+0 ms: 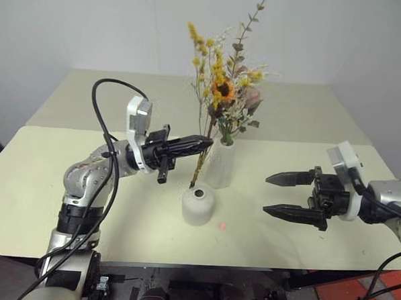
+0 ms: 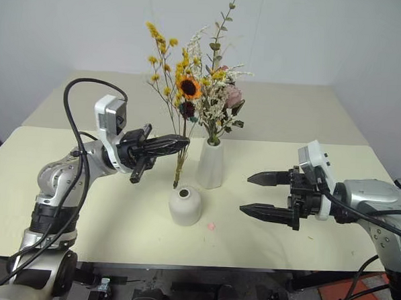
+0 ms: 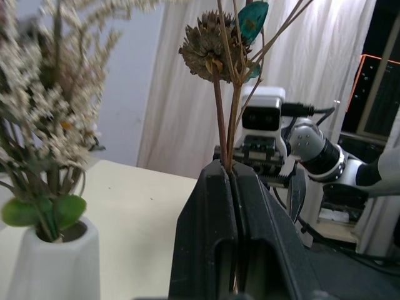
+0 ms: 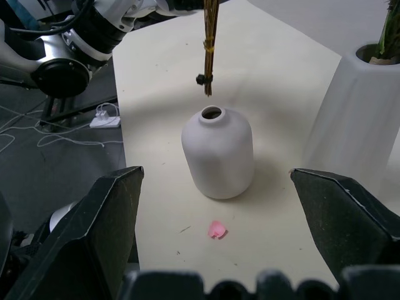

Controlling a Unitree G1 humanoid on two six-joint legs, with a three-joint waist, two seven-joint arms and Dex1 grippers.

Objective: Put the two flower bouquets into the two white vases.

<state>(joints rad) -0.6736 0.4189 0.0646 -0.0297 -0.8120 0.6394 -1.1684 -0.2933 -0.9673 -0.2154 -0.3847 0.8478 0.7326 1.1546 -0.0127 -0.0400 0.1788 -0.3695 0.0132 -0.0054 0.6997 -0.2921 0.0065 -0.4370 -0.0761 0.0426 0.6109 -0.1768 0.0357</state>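
My left gripper will let go of the smaller bouquet in the opening of the short squat white vase (image 1: 199, 193).
My left gripper (image 1: 209, 144) is shut on the thin brown stems of the smaller bouquet (image 2: 188, 87), with its yellow-orange flowers upright. The stem ends (image 4: 207, 81) hang just above and slightly behind the hole of the short squat white vase (image 1: 199, 204), without touching it. The larger bouquet (image 1: 247, 99), with cream sprigs and pink blooms, stands in the tall tapered white vase (image 1: 221, 163) right behind. My right gripper (image 1: 266, 194) hovers open to the right of the short vase, pointing toward it, with nothing between its fingers.
A small pink petal (image 4: 217, 230) lies on the pale table (image 1: 64, 183) to the right of the short vase. The two vases stand close together at the table's middle. A second table surface extends behind them.
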